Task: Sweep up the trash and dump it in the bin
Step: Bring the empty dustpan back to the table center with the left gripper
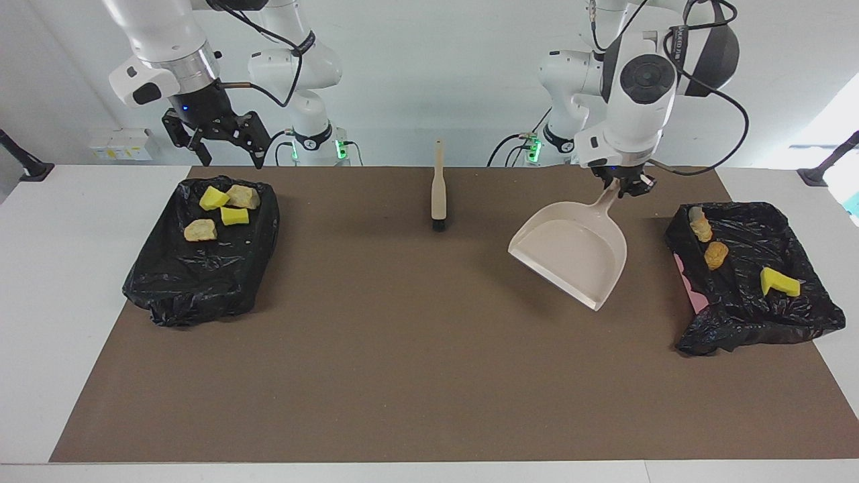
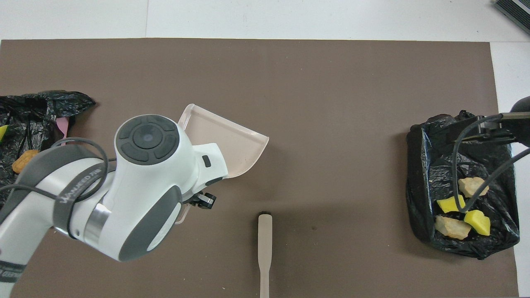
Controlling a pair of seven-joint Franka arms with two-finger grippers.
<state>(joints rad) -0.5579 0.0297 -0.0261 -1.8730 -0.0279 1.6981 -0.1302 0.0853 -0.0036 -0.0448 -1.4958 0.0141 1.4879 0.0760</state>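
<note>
The beige dustpan, now tilted over the mat beside the bin, will go down from my left gripper on the brown mat (image 2: 259,149) just past the hand brush's bristles.
My left gripper (image 1: 629,187) (image 2: 201,201) is shut on the handle of the beige dustpan (image 1: 572,257) (image 2: 227,135). The pan is empty, tilted with its lip down, over the mat beside the black-lined bin (image 1: 798,315) (image 2: 39,101) at the left arm's end. In that bin lie a pale lump (image 1: 698,225), a brown lump (image 1: 716,255) (image 2: 25,161) and a yellow sponge chunk (image 1: 778,282). My right gripper (image 1: 228,149) (image 2: 485,128) hangs open over the robot-side edge of the second black-lined bin (image 1: 194,288) (image 2: 426,165). That bin holds yellow chunks (image 1: 234,215) (image 2: 478,221) and pale lumps (image 1: 200,230) (image 2: 451,227).
A beige hand brush (image 1: 438,188) (image 2: 264,244) lies on the brown mat (image 1: 402,349) (image 2: 314,103) at the middle of the robots' edge, bristles pointing away from the robots. White tabletop (image 1: 60,268) borders the mat.
</note>
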